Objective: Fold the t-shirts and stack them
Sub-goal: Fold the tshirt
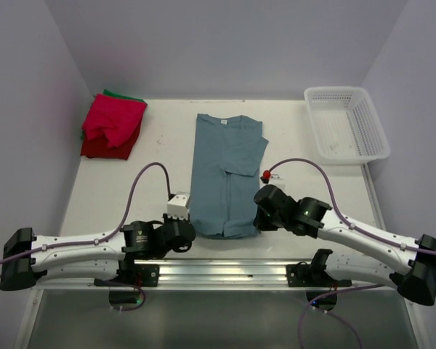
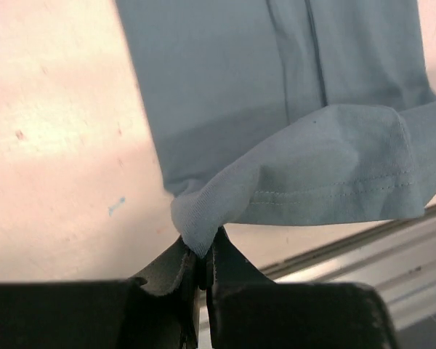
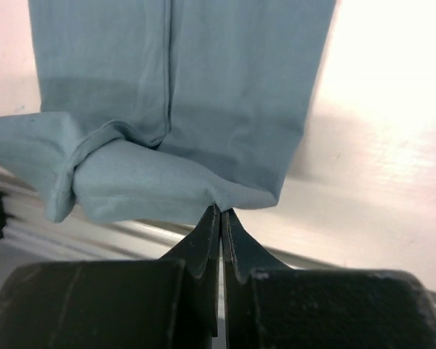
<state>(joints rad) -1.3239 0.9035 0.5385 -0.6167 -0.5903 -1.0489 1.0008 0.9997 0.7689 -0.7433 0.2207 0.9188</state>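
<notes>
I will use my left gripper to let go of the hem corner, now pinched and lifted, below the blue-grey t-shirt's collar (image 1: 206, 148), by the edge that faces the red t-shirts.
A dusty blue-grey t-shirt (image 1: 225, 167) lies lengthwise in the middle of the table, folded into a narrow strip, collar at the far end. My left gripper (image 1: 191, 231) is shut on the near left hem corner of the blue-grey t-shirt (image 2: 305, 171), pinched at the fingertips and lifted. My right gripper (image 1: 256, 224) is shut on the near right hem corner of the blue-grey t-shirt (image 3: 182, 87), also raised off the table. Folded red t-shirts (image 1: 112, 125) are stacked at the far left, with a green one (image 1: 123, 94) showing at the pile's back edge.
A white plastic mesh basket (image 1: 346, 122) stands at the far right corner. A metal rail (image 1: 225, 270) runs along the table's near edge between the arm bases. Walls close in the table on the left, back and right.
</notes>
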